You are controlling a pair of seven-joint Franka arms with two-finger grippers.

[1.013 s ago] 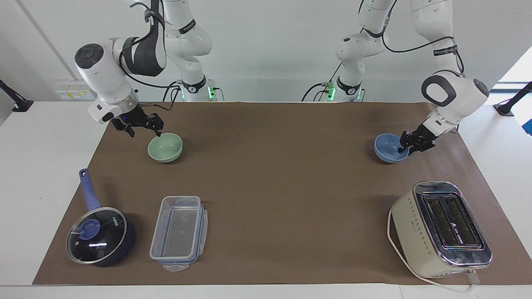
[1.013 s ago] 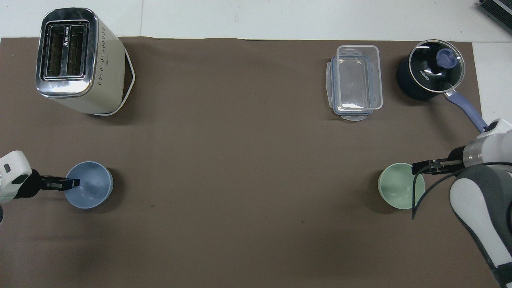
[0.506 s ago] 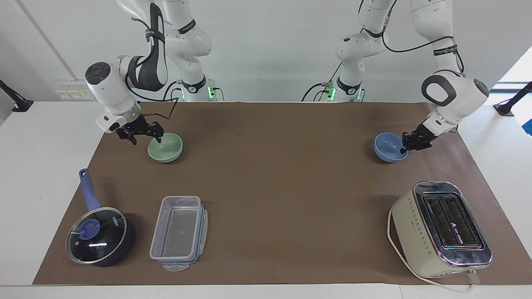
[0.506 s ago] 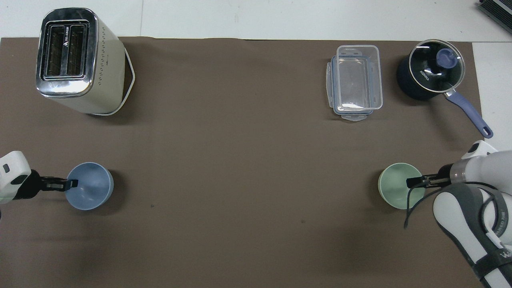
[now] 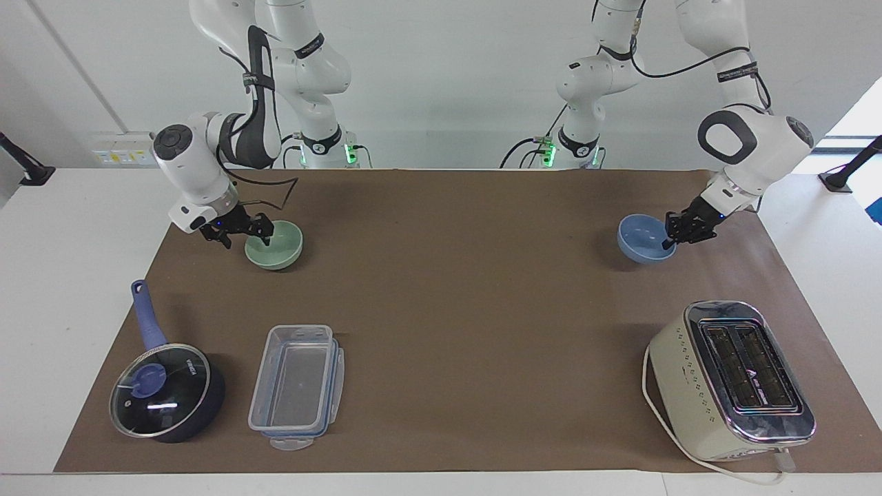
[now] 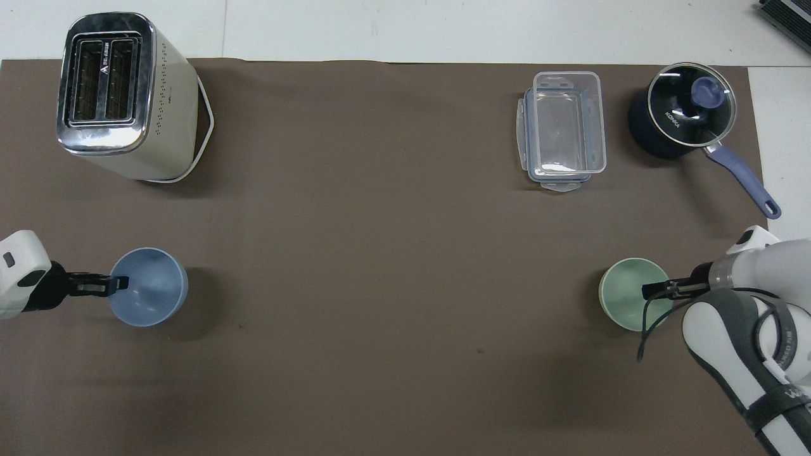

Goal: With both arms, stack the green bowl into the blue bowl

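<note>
My left gripper is to set down the blue bowl. Next, I let go of it on the bare middle of the brown mat (image 6: 419, 294), there.
The blue bowl (image 5: 644, 239) (image 6: 151, 288) hangs slightly above the brown mat at the left arm's end of the table. My left gripper (image 5: 672, 234) (image 6: 119, 284) is shut on the rim of that bowl. The green bowl (image 5: 275, 246) (image 6: 627, 304) rests on the mat at the right arm's end. My right gripper (image 5: 247, 238) (image 6: 652, 291) is open and low at the green bowl's rim, one finger inside the bowl and the other outside it.
Farther from the robots stand a cream toaster (image 5: 730, 379) (image 6: 120, 95) at the left arm's end, and a clear lidded container (image 5: 296, 386) (image 6: 564, 130) and a dark-blue saucepan (image 5: 165, 389) (image 6: 681, 117) with a glass lid at the right arm's end.
My left gripper closed on the blue bowl's rim and raised it a little off the mat. My right gripper came down over the green bowl's rim, still open.
</note>
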